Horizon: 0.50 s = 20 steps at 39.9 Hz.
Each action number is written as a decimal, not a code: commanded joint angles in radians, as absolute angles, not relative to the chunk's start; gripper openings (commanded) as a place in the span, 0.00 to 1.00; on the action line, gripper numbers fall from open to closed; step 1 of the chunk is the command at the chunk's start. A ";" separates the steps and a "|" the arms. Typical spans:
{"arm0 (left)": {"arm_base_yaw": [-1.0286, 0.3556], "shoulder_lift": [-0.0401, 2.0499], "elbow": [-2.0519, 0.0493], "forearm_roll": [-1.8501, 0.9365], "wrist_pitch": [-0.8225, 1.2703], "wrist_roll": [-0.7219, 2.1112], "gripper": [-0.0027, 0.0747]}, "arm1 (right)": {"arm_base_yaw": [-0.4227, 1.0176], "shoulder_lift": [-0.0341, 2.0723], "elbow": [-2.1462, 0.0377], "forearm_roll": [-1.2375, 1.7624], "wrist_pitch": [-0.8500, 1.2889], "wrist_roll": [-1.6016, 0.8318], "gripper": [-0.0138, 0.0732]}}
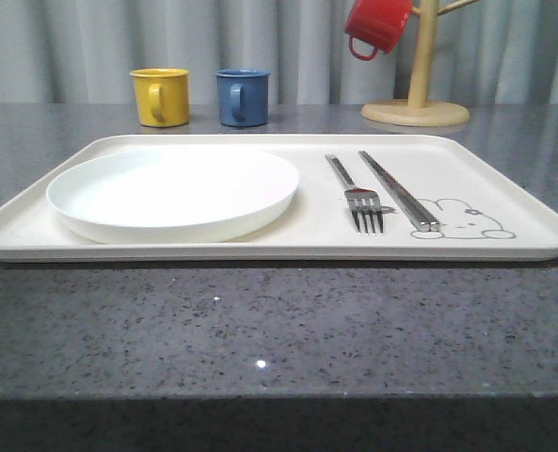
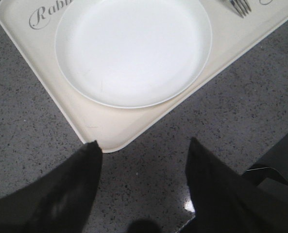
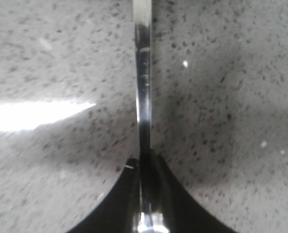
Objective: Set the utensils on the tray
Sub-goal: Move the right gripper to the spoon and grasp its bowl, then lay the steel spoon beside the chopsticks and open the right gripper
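The silver utensil will go down from my right gripper onto the cream tray [image 1: 457, 190] next to the chopsticks, opposite the fork.
The cream tray [image 1: 279, 250] lies across the table with a rabbit drawing at its right end. On it, a silver fork [image 1: 358, 193] and a pair of chopsticks [image 1: 396, 188] lie side by side to the right of a round white plate [image 1: 175, 193]. My left gripper [image 2: 143, 145] is open and empty, above the grey table just off a corner of the tray [image 2: 105, 131]; the plate [image 2: 134, 48] and the fork tines [image 2: 238, 6] lie beyond it. My right gripper [image 3: 144, 158] is shut on a thin silver utensil handle [image 3: 144, 73] over bare stone; the utensil's head is out of the picture.
Behind the tray stand a yellow mug [image 1: 161, 96] and a blue mug [image 1: 241, 96]. At the back right a red mug [image 1: 377, 24] hangs on a wooden mug tree [image 1: 417, 75]. Speckled grey table [image 1: 260, 320] runs in front of the tray.
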<state>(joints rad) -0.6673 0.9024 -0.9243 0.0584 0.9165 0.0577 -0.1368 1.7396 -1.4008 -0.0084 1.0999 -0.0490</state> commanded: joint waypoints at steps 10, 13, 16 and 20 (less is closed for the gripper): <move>-0.675 0.893 -0.950 0.061 0.856 0.048 0.54 | 0.076 1.522 -1.423 0.121 1.174 -0.057 0.19; -0.675 0.893 -0.950 0.061 0.856 0.048 0.54 | 0.145 1.509 -1.423 0.166 1.180 -0.057 0.19; -0.675 0.893 -0.950 0.061 0.856 0.048 0.54 | 0.204 1.513 -1.423 0.205 1.176 -0.049 0.19; -0.675 0.893 -0.950 0.061 0.856 0.048 0.54 | 0.259 1.531 -1.421 0.239 1.144 0.000 0.19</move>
<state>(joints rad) -0.6673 0.9024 -0.9243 0.0584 0.9165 0.0577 0.2196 1.5534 -1.4008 0.1992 1.1859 -0.0309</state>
